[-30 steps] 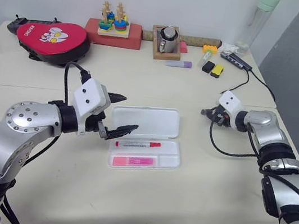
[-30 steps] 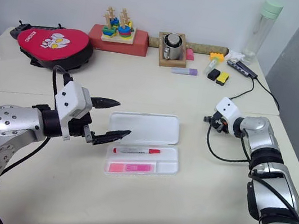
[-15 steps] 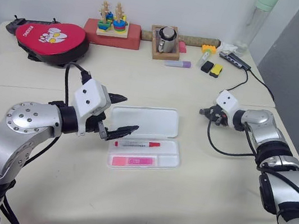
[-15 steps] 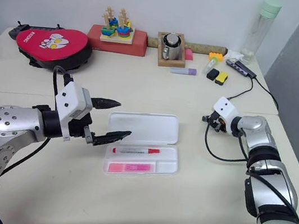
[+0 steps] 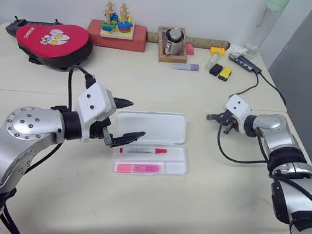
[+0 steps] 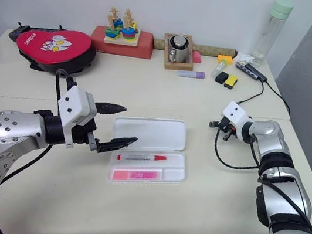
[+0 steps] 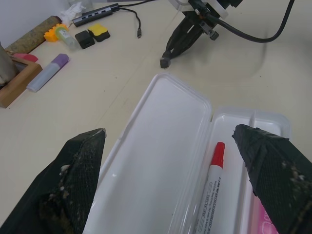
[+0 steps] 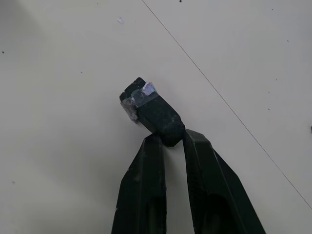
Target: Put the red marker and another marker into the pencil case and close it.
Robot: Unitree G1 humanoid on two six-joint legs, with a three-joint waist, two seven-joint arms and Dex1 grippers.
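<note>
Next, I release the small black tip from my right gripper in the tray's empty compartment (image 5: 171,168) beside the pink highlighter's end.
The white pencil case (image 5: 152,125) lies open in the middle of the table, its lid flat behind the tray. The red marker (image 5: 145,150) lies in the tray's rear slot and the pink highlighter (image 5: 139,168), the other marker, in the front slot. My left gripper (image 5: 135,118) hovers wide open at the case's left end, one fingertip (image 7: 73,185) over the lid's corner and the other near the marker's tail. Well to the right of the case, my right gripper (image 5: 210,117) points at the bare table, its fingers (image 8: 146,185) closed on a small taped black object.
Along the back stand a red pouch (image 5: 52,38), a stacking toy (image 5: 118,25), a metal cup (image 5: 174,41), a purple marker (image 5: 186,66), small black and yellow blocks (image 5: 222,72), a hub with its cable (image 5: 244,63) and a bottle (image 5: 269,19).
My right gripper's fingers have closed together while the hand stayed where it was. The left gripper and the case's contents have not moved.
</note>
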